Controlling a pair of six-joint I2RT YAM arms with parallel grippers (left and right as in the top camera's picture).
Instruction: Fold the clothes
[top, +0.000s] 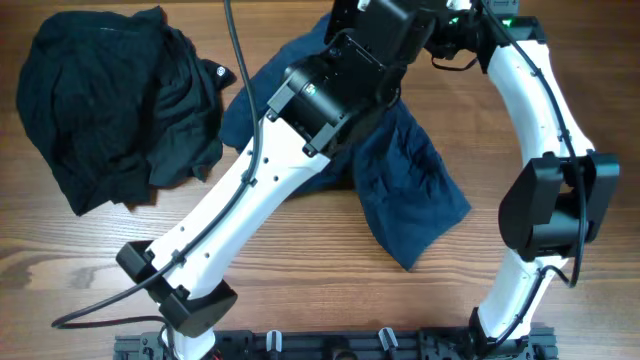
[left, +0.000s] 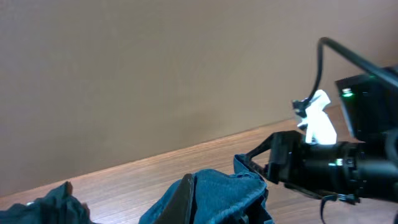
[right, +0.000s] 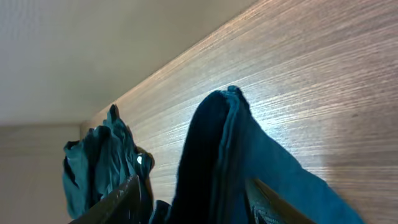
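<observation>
Next, I pinch the raised fold (right: 225, 140) of the dark blue garment with my right gripper and pull away to spread it, as it lies crumpled with my grippers close together.
A dark blue garment (top: 410, 190) lies crumpled on the wooden table under both arms, its far end lifted. My left gripper (left: 211, 214) is shut on a raised fold of it (left: 230, 193), with one dark finger showing beside the cloth. My right gripper (right: 199, 205) has a bunched fold of the same garment (right: 217, 155) standing up between its fingers. In the left wrist view the right gripper (left: 261, 163) pinches the cloth's corner. In the overhead view the right gripper is near the top centre, its fingers hidden by the left wrist, and the left gripper is out of view past the top edge.
A pile of black clothes (top: 110, 100) lies at the table's far left; it also shows in the left wrist view (left: 50, 208) and the right wrist view (right: 99, 162). A beige wall stands behind the table's far edge. A black cable (top: 235, 60) hangs over the left arm.
</observation>
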